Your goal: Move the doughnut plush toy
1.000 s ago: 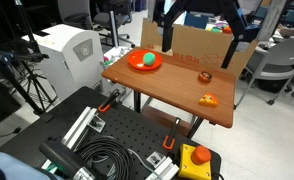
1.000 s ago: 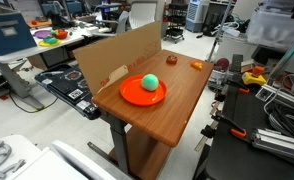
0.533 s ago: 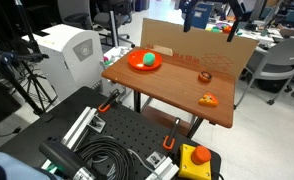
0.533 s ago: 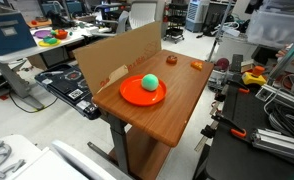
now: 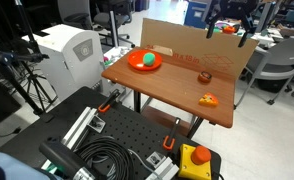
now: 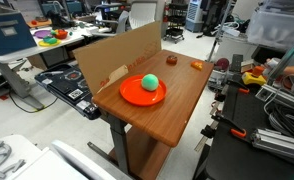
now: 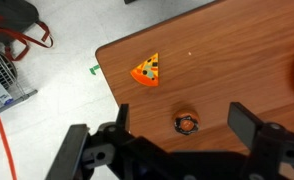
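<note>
The robot's gripper should next go down to the doughnut plush toy and close on its outer sides [image 5: 204, 77] [image 7: 186, 122], across the toy's full width.
The doughnut plush toy [image 5: 204, 76] is small, round and dark brown with an orange centre. It lies on the wooden table [image 5: 167, 90] near the cardboard wall, and shows in the other exterior view [image 6: 171, 58] too. In the wrist view the doughnut [image 7: 187, 123] lies between my two fingers, well below them. My gripper [image 7: 185, 130] is open and empty. In an exterior view the gripper [image 5: 227, 30] hangs high above the table's back edge, over the doughnut's side of the table.
An orange plate [image 5: 135, 66] holding a green ball [image 5: 144, 59] sits at one end of the table. A brighter orange-yellow toy [image 5: 209, 99] lies near the table edge beside the doughnut. A cardboard wall [image 5: 182, 48] runs along the table's back. Cables and equipment lie on the floor.
My gripper has moved to the right along the top of the cardboard wall and away from the camera. The toys, plate and ball have not moved.
</note>
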`<state>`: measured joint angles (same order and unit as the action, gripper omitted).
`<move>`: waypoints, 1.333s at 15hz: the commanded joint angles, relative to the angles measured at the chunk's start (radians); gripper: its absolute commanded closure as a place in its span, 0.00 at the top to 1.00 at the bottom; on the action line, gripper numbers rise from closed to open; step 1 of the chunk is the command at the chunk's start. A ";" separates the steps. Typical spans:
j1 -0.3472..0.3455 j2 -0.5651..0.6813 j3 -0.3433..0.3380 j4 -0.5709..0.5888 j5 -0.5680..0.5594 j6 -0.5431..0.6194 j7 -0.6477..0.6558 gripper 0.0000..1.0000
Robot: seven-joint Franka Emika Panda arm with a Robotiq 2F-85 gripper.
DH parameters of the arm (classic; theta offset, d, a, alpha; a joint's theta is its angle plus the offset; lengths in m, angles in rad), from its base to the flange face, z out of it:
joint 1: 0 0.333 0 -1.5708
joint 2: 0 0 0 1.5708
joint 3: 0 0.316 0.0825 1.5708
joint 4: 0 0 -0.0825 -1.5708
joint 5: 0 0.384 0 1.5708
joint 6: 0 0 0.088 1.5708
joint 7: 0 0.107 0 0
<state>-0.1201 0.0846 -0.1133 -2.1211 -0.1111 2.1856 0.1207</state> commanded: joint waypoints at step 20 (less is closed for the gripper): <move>0.097 0.717 -0.049 0.644 0.028 -0.015 0.282 1.00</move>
<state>-0.0415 0.7463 -0.1424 -1.5517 -0.0853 2.1858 0.3749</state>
